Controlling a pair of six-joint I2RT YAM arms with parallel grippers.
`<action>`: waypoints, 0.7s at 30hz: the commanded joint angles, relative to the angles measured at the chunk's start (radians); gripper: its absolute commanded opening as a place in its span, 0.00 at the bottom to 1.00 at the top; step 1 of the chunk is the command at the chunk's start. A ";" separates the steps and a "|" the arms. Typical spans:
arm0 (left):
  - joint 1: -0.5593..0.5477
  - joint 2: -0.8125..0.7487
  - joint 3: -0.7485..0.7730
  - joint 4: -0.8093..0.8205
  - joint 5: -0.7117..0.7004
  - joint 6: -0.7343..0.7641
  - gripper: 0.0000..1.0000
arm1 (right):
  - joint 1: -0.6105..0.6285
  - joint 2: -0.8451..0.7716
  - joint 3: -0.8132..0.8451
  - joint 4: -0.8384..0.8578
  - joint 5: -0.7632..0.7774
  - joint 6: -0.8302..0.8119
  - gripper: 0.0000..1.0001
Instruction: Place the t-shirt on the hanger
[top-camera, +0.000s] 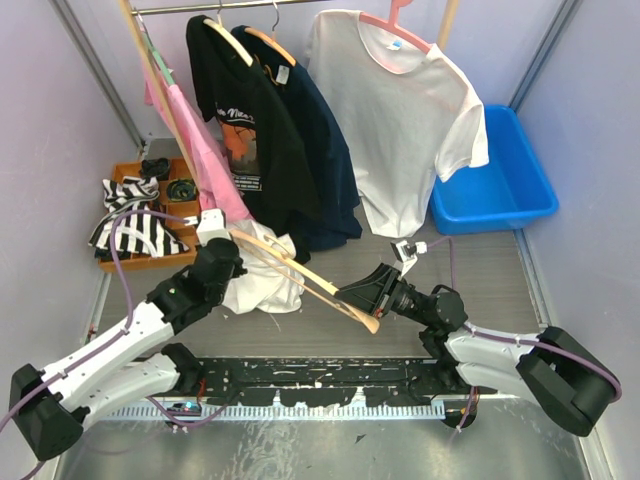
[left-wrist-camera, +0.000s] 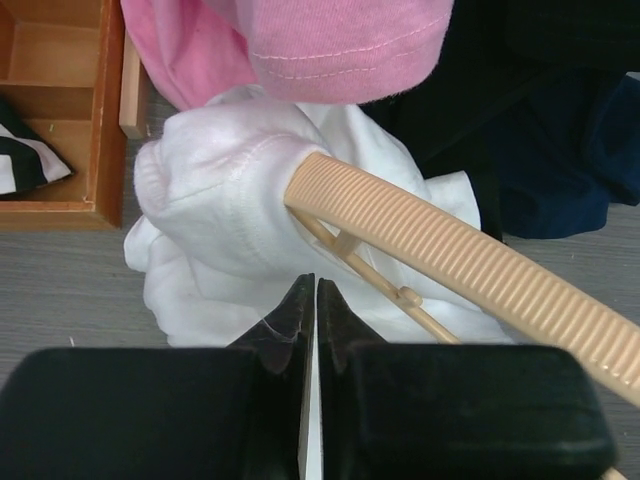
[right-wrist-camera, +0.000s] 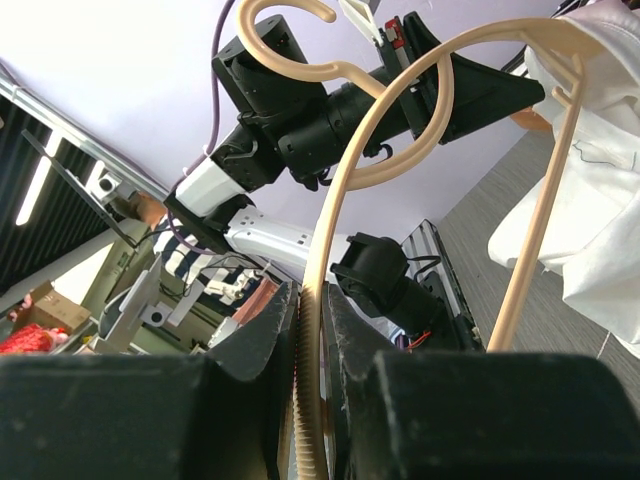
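The ribbed arm of the hanger is too shallow inside the white t-shirt, so next my left gripper grabs the cloth's edge (left-wrist-camera: 287, 212) beside the arm and pulls it farther over.
The white t-shirt (top-camera: 265, 278) lies bunched on the table, with one end of the light wooden hanger (top-camera: 310, 280) pushed into its cloth. In the left wrist view the ribbed hanger arm (left-wrist-camera: 450, 260) runs into a fold of the t-shirt (left-wrist-camera: 220, 200). My left gripper (left-wrist-camera: 315, 285) is shut right at the cloth, with a thin white sliver pinched between its jaws. My right gripper (right-wrist-camera: 312, 295) is shut on the hanger's other ribbed arm (right-wrist-camera: 330, 210), so the hanger slants across the table. Its hook (right-wrist-camera: 290, 55) points up and away.
A rail at the back carries a pink shirt (top-camera: 195, 140), a black printed shirt (top-camera: 245, 120), a navy shirt (top-camera: 320, 140) and a white shirt on a pink hanger (top-camera: 400, 110). A wooden tray (top-camera: 125, 262) with striped cloth is at left, a blue bin (top-camera: 500, 180) at right.
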 joint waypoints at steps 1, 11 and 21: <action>0.006 -0.032 0.035 -0.054 -0.027 -0.001 0.15 | 0.004 0.003 0.041 0.106 0.000 0.000 0.01; 0.010 -0.003 0.038 -0.093 -0.083 -0.035 0.60 | 0.012 0.024 0.039 0.119 0.004 -0.002 0.01; 0.037 0.089 0.050 -0.033 -0.124 -0.018 0.55 | 0.017 0.040 0.040 0.135 0.004 0.000 0.01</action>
